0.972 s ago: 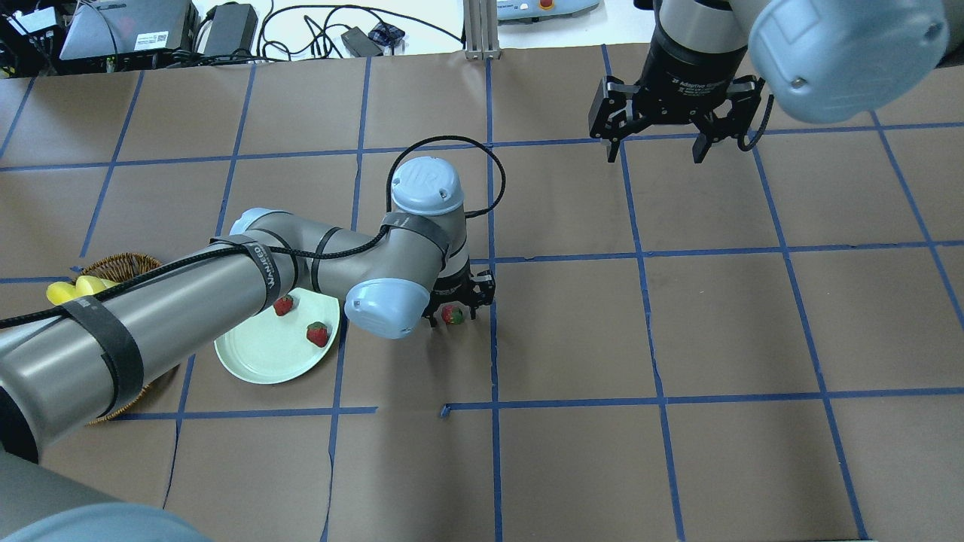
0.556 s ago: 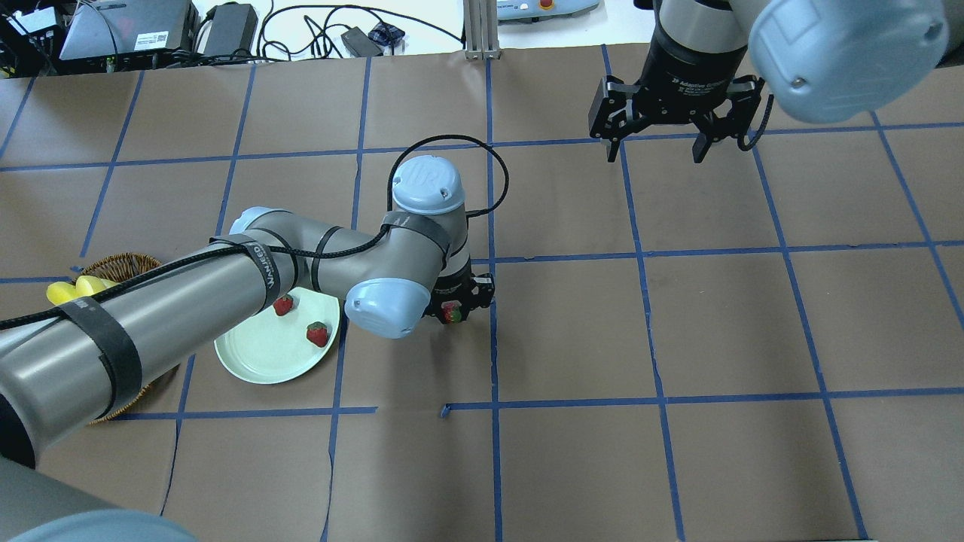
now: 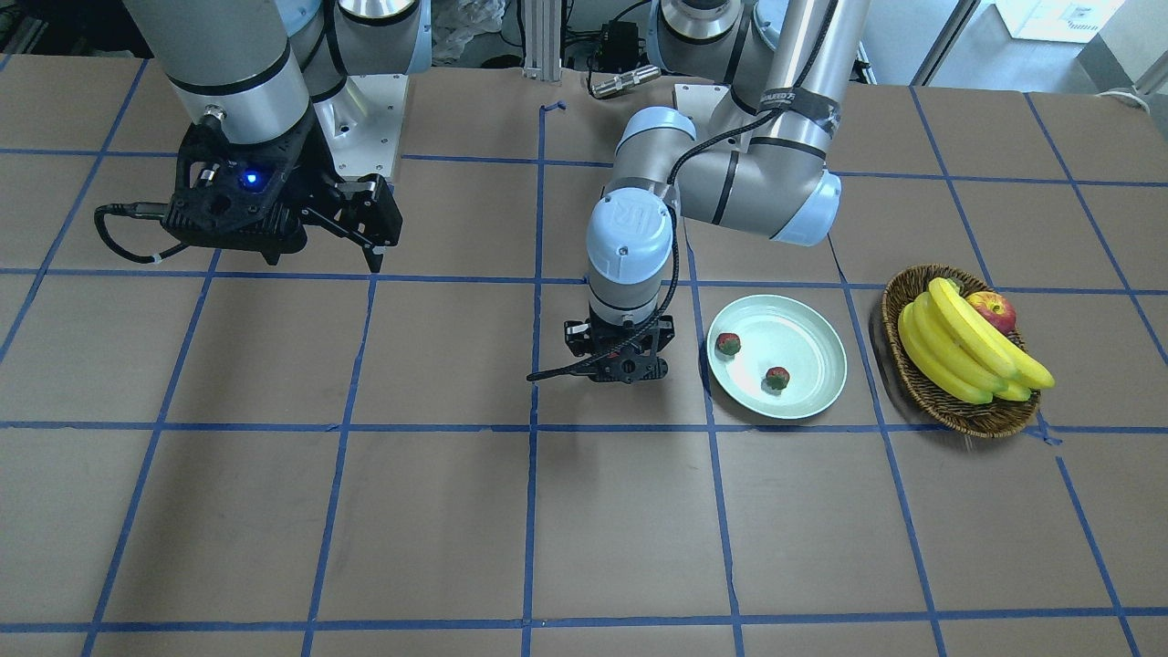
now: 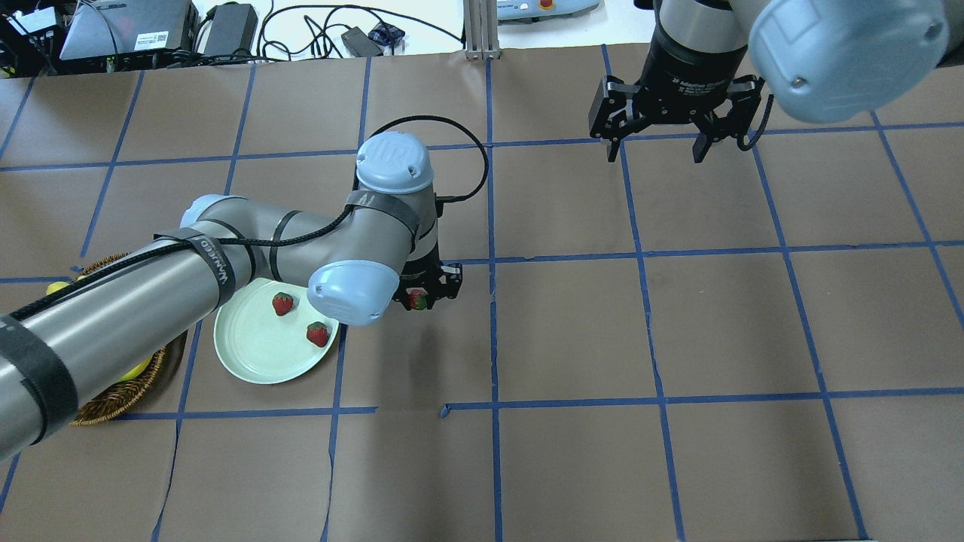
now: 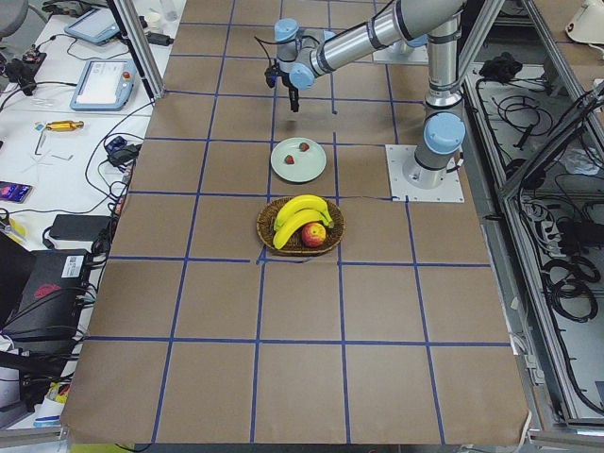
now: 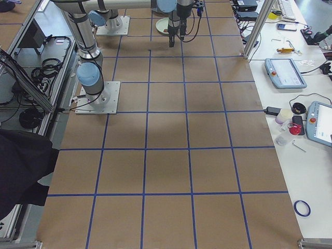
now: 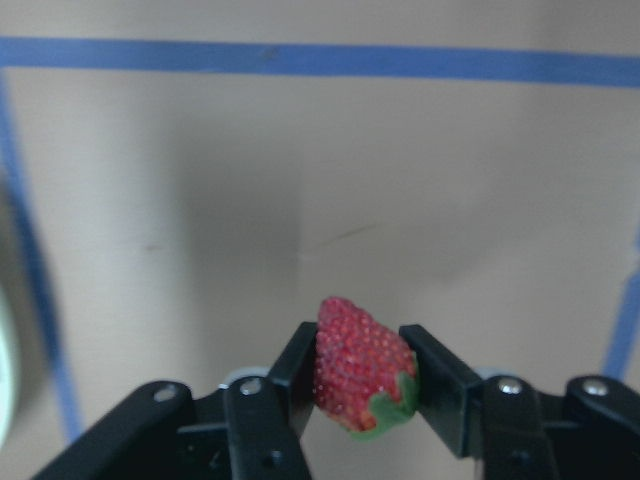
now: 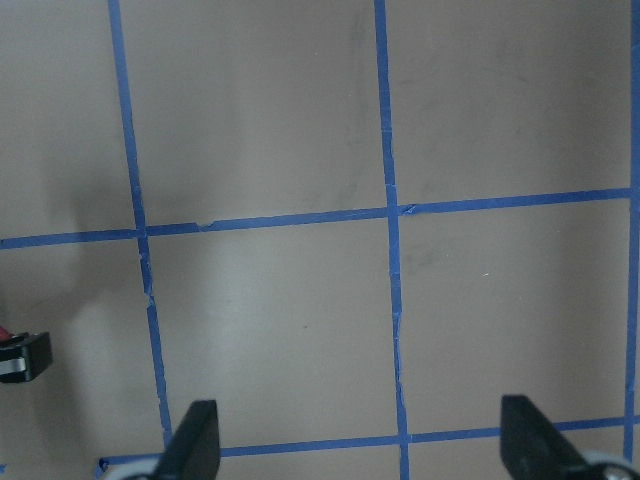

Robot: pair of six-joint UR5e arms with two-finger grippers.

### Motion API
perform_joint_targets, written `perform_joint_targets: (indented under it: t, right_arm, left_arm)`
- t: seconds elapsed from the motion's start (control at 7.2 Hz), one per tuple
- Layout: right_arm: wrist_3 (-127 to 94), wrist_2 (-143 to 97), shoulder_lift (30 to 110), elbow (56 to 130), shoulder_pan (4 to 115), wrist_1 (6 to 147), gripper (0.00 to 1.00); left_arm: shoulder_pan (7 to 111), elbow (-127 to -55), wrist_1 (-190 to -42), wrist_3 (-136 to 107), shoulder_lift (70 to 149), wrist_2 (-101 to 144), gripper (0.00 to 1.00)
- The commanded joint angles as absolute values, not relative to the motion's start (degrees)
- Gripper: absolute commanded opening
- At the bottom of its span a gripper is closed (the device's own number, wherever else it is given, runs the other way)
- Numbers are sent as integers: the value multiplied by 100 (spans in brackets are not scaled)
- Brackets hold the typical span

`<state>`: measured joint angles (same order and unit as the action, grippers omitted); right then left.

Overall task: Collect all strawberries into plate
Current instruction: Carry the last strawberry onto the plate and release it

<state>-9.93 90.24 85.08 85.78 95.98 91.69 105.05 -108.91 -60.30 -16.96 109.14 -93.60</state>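
The strawberry in my left gripper will be let go on the bare part of the plate [image 3: 797, 328] nearest the fruit basket, just left of the two strawberries that are there.
My left gripper [image 4: 419, 299] is shut on a small red strawberry [image 7: 362, 365] with a green cap, held just above the brown table paper, a short way right of the plate in the overhead view. The pale mint-green plate [image 4: 248, 369] holds two more strawberries [image 4: 282, 303] [image 4: 318, 333]; they also show on the plate [image 3: 803, 406] in the front view. My right gripper [image 4: 655, 150] hangs open and empty over the far right of the table, and its wrist view shows only bare paper between its fingertips [image 8: 195, 445].
A brown wicker basket [image 3: 922, 388] with bananas [image 3: 958, 351] and an apple [image 3: 993, 308] stands just beyond the plate, partly under my left arm in the overhead view. Blue tape lines grid the brown paper. Cables and devices lie past the far edge.
My left gripper closed on the strawberry, then carried it left toward the plate. The right arm has barely moved.
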Motion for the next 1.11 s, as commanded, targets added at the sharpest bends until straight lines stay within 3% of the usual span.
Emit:
perform_joint_targets:
  t: [0.0, 0.42, 0.83, 0.97]
  right_arm:
    - [-993, 9018, 8508, 8578, 9598, 9176, 100]
    - [-984, 9018, 8499, 8578, 9598, 9176, 100]
    - [-976, 9018, 8499, 8569, 9598, 9185, 100]
    - [-984, 9018, 8499, 8569, 9598, 9185, 100]
  left_arm:
    - [9978, -11335, -6381, -813, 10487, -9877, 2]
    - [8750, -12022, -6320, 1084, 10055, -10133, 2]
    - [8000, -12094, -6284, 1730, 10098, -10125, 3]
    - [7998, -12094, -6275, 1731, 10099, -10108, 27]
